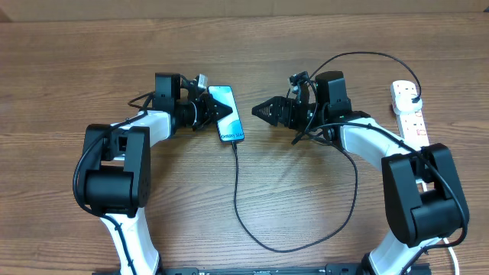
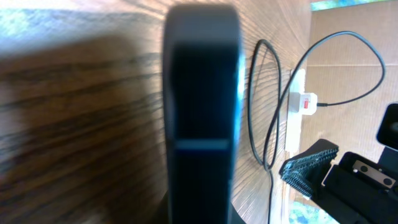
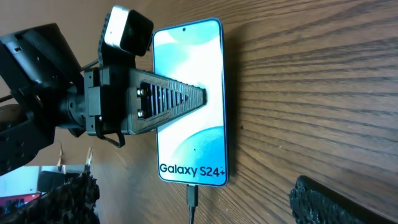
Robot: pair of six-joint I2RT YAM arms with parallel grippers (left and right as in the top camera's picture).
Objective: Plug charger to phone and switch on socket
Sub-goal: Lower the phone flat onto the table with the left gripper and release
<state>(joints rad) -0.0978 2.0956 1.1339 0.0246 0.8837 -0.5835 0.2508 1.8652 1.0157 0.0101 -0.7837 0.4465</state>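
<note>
The robot's left gripper needs to release the phone on the wooden table (image 1: 237, 116) beside the open right gripper. The phone is still held in the left gripper, so it's too early to let go before lowering it a little more.
The phone (image 1: 227, 113) lies left of centre, its cyan screen lit with dark text at the near short edge; it also shows in the right wrist view (image 3: 193, 134). My left gripper (image 1: 205, 109) is shut on its left side, one finger lying over the screen (image 3: 171, 102). The phone's dark edge (image 2: 202, 112) stands down the middle of the left wrist view. The charger cable (image 1: 238, 198) has its connector (image 3: 193, 196) in the phone's port and loops round to a plug (image 1: 412, 95) in the socket strip (image 1: 415, 122). My right gripper (image 1: 263, 111) is open and empty, just right of the phone.
The white strip lies along the table's right side, beside my right arm's base (image 1: 424, 198). The black cable loops over the near middle of the table and passes under my right arm. A cardboard wall stands behind the far table edge (image 2: 348, 18).
</note>
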